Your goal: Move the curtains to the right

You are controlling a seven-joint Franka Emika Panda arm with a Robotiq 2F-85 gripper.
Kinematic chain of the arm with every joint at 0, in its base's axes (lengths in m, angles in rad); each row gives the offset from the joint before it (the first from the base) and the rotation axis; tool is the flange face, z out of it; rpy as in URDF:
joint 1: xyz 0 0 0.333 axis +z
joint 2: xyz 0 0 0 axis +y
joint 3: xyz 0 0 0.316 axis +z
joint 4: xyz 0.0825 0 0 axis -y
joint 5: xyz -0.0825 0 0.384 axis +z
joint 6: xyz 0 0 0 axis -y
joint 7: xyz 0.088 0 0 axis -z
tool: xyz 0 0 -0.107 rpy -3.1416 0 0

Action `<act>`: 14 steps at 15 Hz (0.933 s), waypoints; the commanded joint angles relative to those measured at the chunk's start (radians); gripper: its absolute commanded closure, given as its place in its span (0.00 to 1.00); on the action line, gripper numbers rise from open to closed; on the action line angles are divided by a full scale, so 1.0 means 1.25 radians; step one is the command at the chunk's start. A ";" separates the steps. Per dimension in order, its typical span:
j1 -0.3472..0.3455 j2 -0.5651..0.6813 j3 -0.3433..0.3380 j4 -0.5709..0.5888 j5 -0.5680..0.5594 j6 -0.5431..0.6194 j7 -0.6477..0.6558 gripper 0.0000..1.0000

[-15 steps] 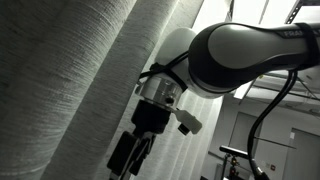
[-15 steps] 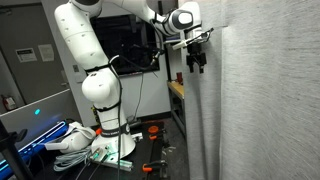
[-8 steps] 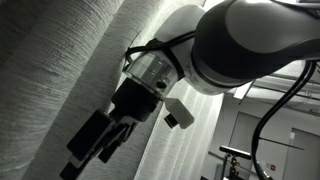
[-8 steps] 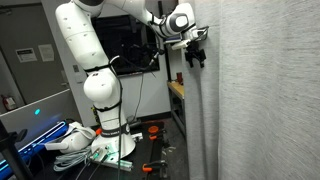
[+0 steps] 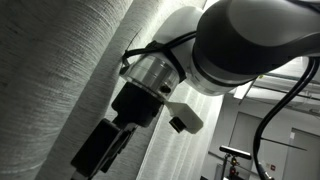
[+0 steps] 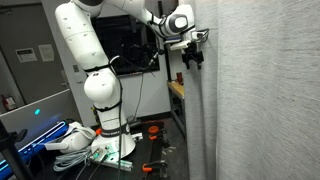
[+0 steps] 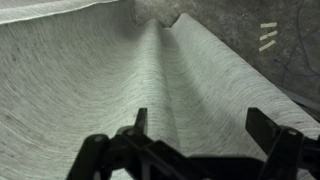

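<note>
Next, I move my gripper to the curtain's loose side edge (image 5: pixel 24 72) (image 7: pixel 285 101) and close it there, since a pull on that edge moves the fabric along.
The curtains (image 6: pixel 265 95) are tall pale grey-white ribbed drapes with long folds. They fill the right of an exterior view, the left of an exterior view (image 5: pixel 50 70), and most of the wrist view (image 7: pixel 120 90). My gripper (image 6: pixel 193 58) hangs at the curtain's left edge, high up. In the close exterior view the gripper (image 5: pixel 100 155) lies against the fabric. In the wrist view the gripper (image 7: pixel 200 125) is open, its two dark fingers spread with a curtain fold between them, not pinched.
The white arm (image 6: pixel 85 50) stands on a base (image 6: pixel 105 145) with cables and small items on a black tabletop. A dark monitor area (image 6: pixel 130 45) and a wooden shelf (image 6: pixel 177 88) lie behind the gripper.
In the close view the gripper has moved level along the curtain, close to the fabric. In the wide view it has barely shifted at the curtain's edge.
</note>
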 commanded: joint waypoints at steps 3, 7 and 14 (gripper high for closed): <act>0.008 0.005 0.001 0.002 0.002 -0.002 -0.014 0.00; 0.024 0.015 0.004 0.010 0.025 -0.004 -0.045 0.00; 0.044 0.024 -0.003 0.014 0.080 -0.009 -0.115 0.00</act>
